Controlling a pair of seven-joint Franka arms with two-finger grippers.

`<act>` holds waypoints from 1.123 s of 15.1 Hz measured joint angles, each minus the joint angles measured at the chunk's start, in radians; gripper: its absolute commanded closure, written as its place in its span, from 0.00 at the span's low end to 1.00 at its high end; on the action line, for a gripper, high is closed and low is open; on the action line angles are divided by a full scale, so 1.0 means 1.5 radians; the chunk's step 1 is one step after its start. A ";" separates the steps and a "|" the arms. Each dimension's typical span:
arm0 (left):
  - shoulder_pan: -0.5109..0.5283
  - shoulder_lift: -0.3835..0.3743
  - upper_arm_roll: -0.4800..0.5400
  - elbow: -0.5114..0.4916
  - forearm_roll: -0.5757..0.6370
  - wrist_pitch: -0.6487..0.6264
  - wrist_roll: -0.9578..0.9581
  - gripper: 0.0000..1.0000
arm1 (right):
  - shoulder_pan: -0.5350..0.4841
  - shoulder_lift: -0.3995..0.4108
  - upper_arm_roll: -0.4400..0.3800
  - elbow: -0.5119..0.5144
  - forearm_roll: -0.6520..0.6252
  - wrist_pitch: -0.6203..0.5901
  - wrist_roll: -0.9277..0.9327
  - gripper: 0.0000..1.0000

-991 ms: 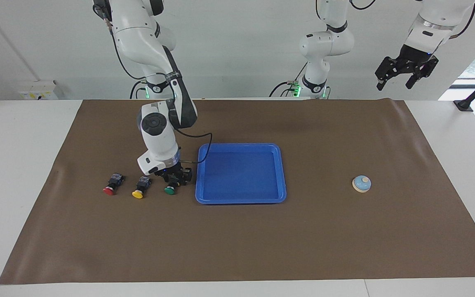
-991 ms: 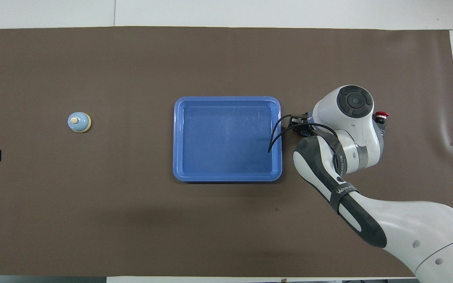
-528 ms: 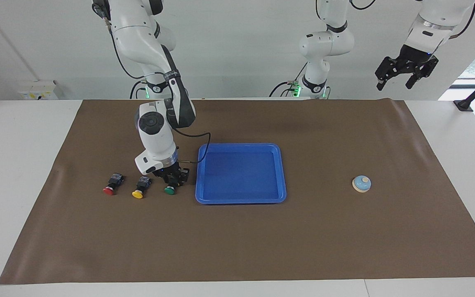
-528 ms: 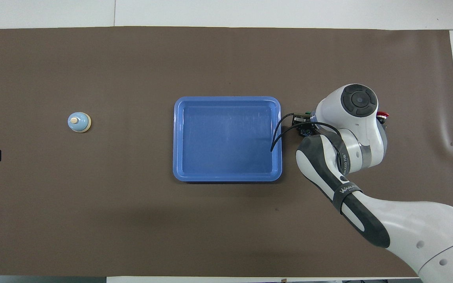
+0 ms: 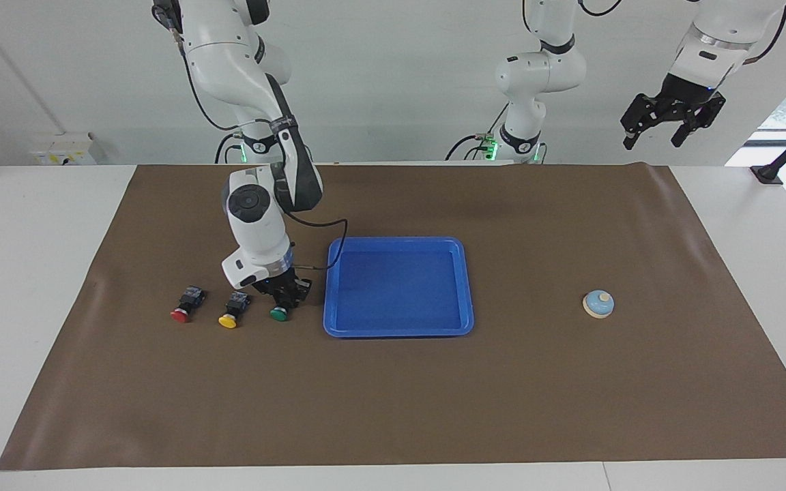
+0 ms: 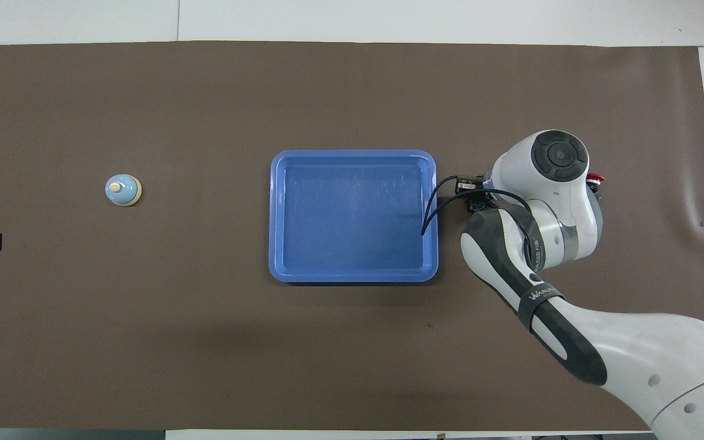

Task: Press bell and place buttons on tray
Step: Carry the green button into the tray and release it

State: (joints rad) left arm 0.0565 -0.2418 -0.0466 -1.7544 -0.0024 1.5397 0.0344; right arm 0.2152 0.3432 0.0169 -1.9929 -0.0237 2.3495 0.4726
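The robot's right gripper will release the green button between the middle of the blue tray and its cable-side rim [image 6: 395, 216].
Three buttons lie in a row on the brown mat toward the right arm's end: red [image 5: 180, 314], yellow [image 5: 229, 319] and green [image 5: 279, 313]. My right gripper [image 5: 286, 294] is down at the mat, shut on the green button's black body, right beside the blue tray [image 5: 398, 332], which holds nothing. In the overhead view the right arm covers the yellow button and most of the green one; the red button [image 6: 594, 179] peeks out beside the wrist. The light-blue bell [image 5: 598, 303] sits alone toward the left arm's end. My left gripper [image 5: 659, 129] waits open, high over the table's corner.
A black cable [image 5: 328, 247] loops from the right wrist over the tray's edge. The brown mat [image 5: 393, 409] covers most of the white table.
The right gripper's fingers have closed onto the green button, and the wrist has leaned slightly away from the tray. The left arm has stayed still.
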 measured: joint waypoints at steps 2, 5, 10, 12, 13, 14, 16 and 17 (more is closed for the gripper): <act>0.000 0.000 0.000 0.000 0.000 0.000 0.000 0.00 | 0.000 -0.001 0.000 0.010 0.000 -0.010 -0.001 1.00; 0.000 0.000 0.000 0.000 0.000 0.000 0.000 0.00 | 0.002 -0.007 0.004 0.077 0.000 -0.097 -0.002 1.00; 0.000 0.000 0.000 0.000 0.000 0.000 0.000 0.00 | 0.050 -0.016 0.024 0.149 0.004 -0.163 -0.002 1.00; 0.000 0.000 0.000 0.000 0.000 0.000 0.000 0.00 | 0.083 -0.012 0.025 0.147 0.018 -0.164 -0.001 1.00; 0.000 0.000 0.000 0.000 0.000 0.000 0.000 0.00 | 0.097 -0.007 0.025 0.144 0.025 -0.162 -0.001 1.00; 0.000 0.000 0.000 0.000 0.000 0.000 0.000 0.00 | 0.109 -0.001 0.025 0.139 0.028 -0.153 0.000 1.00; 0.000 0.000 0.000 0.000 0.000 0.000 0.000 0.00 | 0.131 0.018 0.025 0.123 0.029 -0.116 0.011 1.00; 0.000 0.000 0.000 0.000 0.000 0.000 0.000 0.00 | 0.140 0.027 0.025 0.117 0.029 -0.103 0.016 1.00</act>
State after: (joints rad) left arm 0.0565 -0.2418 -0.0472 -1.7544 -0.0024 1.5394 0.0344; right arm 0.4244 0.3844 0.0542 -1.8176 0.0205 2.1953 0.4968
